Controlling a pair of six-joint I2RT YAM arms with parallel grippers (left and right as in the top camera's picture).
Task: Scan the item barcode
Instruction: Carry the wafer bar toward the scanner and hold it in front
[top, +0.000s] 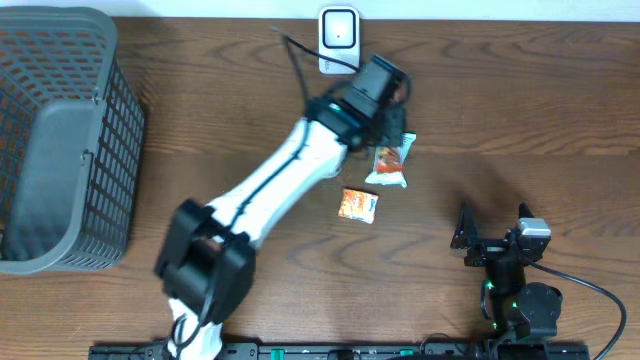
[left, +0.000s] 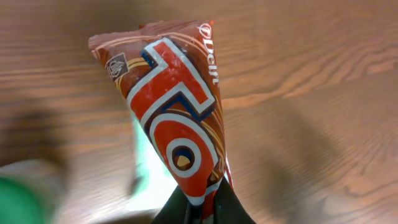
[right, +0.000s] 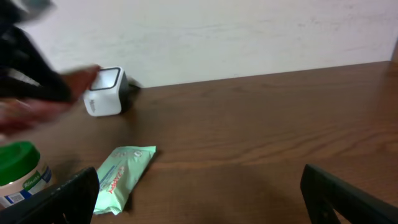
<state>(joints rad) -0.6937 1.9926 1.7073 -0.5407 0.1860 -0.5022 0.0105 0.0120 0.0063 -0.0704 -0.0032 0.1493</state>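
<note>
My left gripper should set the red snack packet beside the pale green wipes pack (top: 408, 174), away from the green-lidded jar.
A red snack packet (left: 180, 124) with white and blue lettering hangs over the wooden table. My left gripper (left: 202, 211) is shut on its lower end. From overhead, the left gripper (top: 393, 100) holds the packet (top: 402, 92) just right of the white barcode scanner (top: 338, 40) at the table's back edge. In the right wrist view the scanner (right: 106, 91) stands by the wall, with the blurred left arm beside it. My right gripper (top: 495, 240) rests open near the front right, with nothing between its fingers (right: 348, 193).
A pale green wipes pack (right: 124, 174) and a green-lidded jar (right: 22, 168) lie in front of the scanner. Overhead, a pale packet (top: 388, 165) and an orange packet (top: 357, 204) sit mid-table. A grey mesh basket (top: 60, 140) fills the far left.
</note>
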